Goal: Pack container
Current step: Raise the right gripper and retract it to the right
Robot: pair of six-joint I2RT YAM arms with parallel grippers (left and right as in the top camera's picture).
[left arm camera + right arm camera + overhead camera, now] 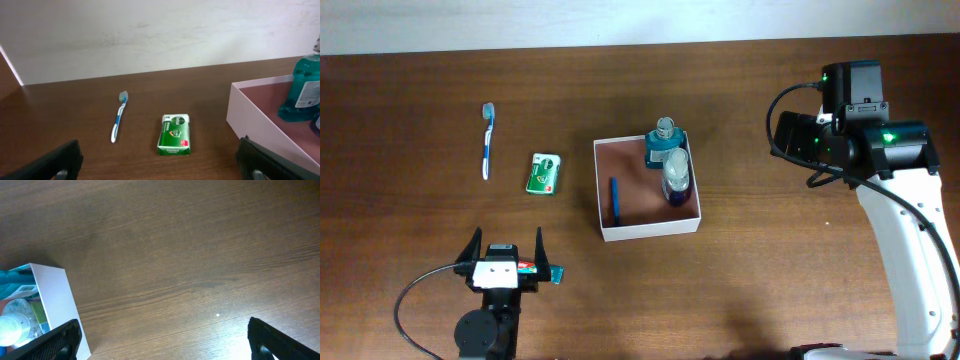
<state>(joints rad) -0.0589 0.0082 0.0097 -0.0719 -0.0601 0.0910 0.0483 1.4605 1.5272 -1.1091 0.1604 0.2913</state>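
The green packet between the toothbrush and the container is next for my left gripper, which should go there and close across the packet's middle (543, 175) (174, 134).
The container (650, 229), a square white-walled box with a reddish-brown floor, sits mid-table. Inside it are a teal mouthwash bottle (664, 146), a clear bottle (677, 178) and a thin blue item (616, 198). To its left on the table lie a green packet (544, 173) and a blue-and-white toothbrush (488, 140). My left gripper (506, 245) is open near the front edge, short of the green packet (174, 134) and the toothbrush (119, 117). Right of the box, over bare wood, my right gripper (165, 336) stands open and empty, with the container's corner (52, 295) at its left.
The container's near wall (250, 115) and the mouthwash bottle (305, 87) lie to the right in the left wrist view. A pale wall runs behind the table's far edge. The right arm's white link (910, 250) stands over the table's right side.
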